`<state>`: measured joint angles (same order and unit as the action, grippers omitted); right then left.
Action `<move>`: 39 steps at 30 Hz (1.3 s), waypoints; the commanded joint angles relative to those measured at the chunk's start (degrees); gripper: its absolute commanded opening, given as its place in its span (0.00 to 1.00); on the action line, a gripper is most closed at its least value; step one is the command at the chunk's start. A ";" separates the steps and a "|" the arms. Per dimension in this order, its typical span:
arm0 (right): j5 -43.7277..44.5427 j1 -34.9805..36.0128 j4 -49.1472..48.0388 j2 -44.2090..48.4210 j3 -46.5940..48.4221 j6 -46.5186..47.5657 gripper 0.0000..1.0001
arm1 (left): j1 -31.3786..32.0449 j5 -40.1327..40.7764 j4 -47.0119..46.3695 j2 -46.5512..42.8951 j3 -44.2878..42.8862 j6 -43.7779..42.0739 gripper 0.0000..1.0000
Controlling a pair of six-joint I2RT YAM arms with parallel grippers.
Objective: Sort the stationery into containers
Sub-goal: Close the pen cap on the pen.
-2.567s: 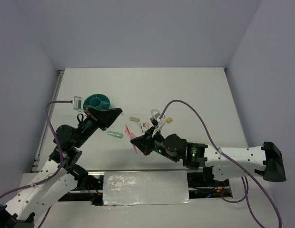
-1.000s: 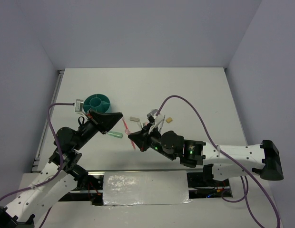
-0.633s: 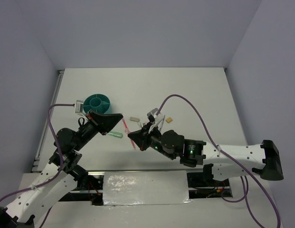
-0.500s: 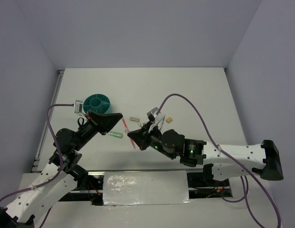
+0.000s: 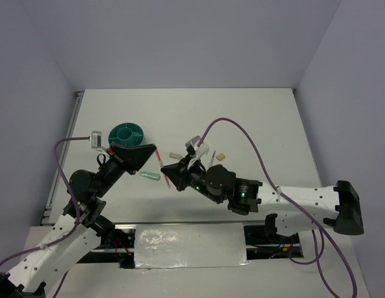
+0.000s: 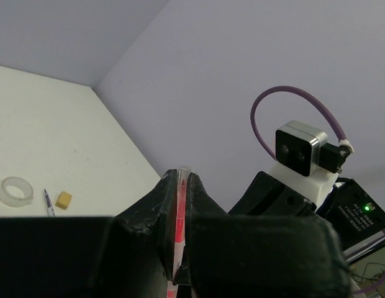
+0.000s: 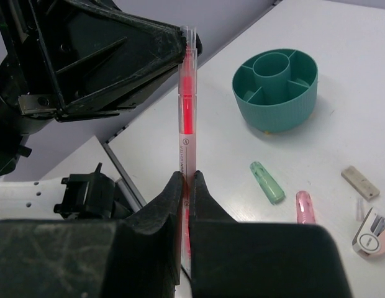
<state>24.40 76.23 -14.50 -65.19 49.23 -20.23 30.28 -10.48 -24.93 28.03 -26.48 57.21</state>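
Observation:
The red-pink pen is held only by its upper end in my left gripper, so that gripper should open and take the pen's body lower down (image 7: 187, 117) while my right gripper holds the pen.
A red-pink pen (image 5: 162, 169) hangs in the air between both arms. My left gripper (image 5: 153, 151) is shut on its upper end, the pen (image 6: 179, 211) wedged between the fingers of the left gripper (image 6: 179, 177). My right gripper (image 5: 170, 172) is shut on the lower half of the pen (image 7: 187, 112); the right gripper (image 7: 187, 178) points at the left one. The teal cup (image 5: 126, 133) (image 7: 276, 90) stands just beyond the left gripper. On the table lie a mint-green eraser (image 5: 150, 176) (image 7: 267, 182), a pink eraser (image 7: 306, 207), a grey block (image 5: 175, 155) and a tan block (image 5: 220, 156).
A clear tape ring (image 6: 13, 190) and a thin grey pen (image 6: 48, 203) lie on the table near the tan block (image 6: 64, 200). A small white and pink item (image 7: 371, 233) sits by the pink eraser. The right arm's purple cable (image 5: 242, 133) arches over the table middle.
My right gripper and the pen have shifted a little up and left, toward the teal cup. The grips look unchanged.

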 commanded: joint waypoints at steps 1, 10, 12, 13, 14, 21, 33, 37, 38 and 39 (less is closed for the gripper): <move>0.91 -1.25 -8.79 -0.47 6.49 3.70 0.00 | 0.48 -4.63 0.23 0.27 -0.76 -0.60 0.00; -4.80 -2.40 -8.88 -0.82 6.41 4.50 0.00 | 0.48 -4.20 7.52 -0.87 -5.33 -6.75 0.35; -4.72 -2.40 -8.53 -0.56 6.05 4.23 0.00 | 0.48 -4.02 9.62 -0.96 -7.52 -8.59 0.40; -4.45 -2.31 -8.00 -0.47 5.88 3.97 0.00 | 0.48 -3.85 10.07 -0.96 -8.06 -9.04 0.40; -4.10 -2.40 -7.65 -0.38 5.96 3.71 0.00 | 0.48 -3.67 10.51 -0.87 -8.67 -9.48 0.40; -4.54 -2.31 -6.59 -0.82 6.49 3.27 0.00 | 0.48 -3.67 10.61 0.71 -12.45 -11.42 0.27; -3.92 -2.31 -5.80 -0.55 7.54 4.06 0.00 | 0.48 -6.57 8.76 1.76 -10.00 -11.16 0.45; -4.01 -2.31 -5.36 -0.82 8.25 4.23 0.00 | 0.48 -7.10 8.49 2.03 -9.82 -11.33 0.20; -4.27 -2.40 -5.45 -0.82 8.25 4.23 0.00 | 0.48 -7.10 8.58 2.20 -9.91 -11.33 0.11; -4.54 -2.31 -5.54 -0.82 8.33 4.23 0.00 | 0.48 -7.45 8.67 2.38 -9.99 -11.42 0.05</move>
<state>20.10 73.97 -17.76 -66.52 54.08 -16.80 30.57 -16.10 -13.43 30.20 -36.21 46.70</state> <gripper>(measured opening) 0.036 0.141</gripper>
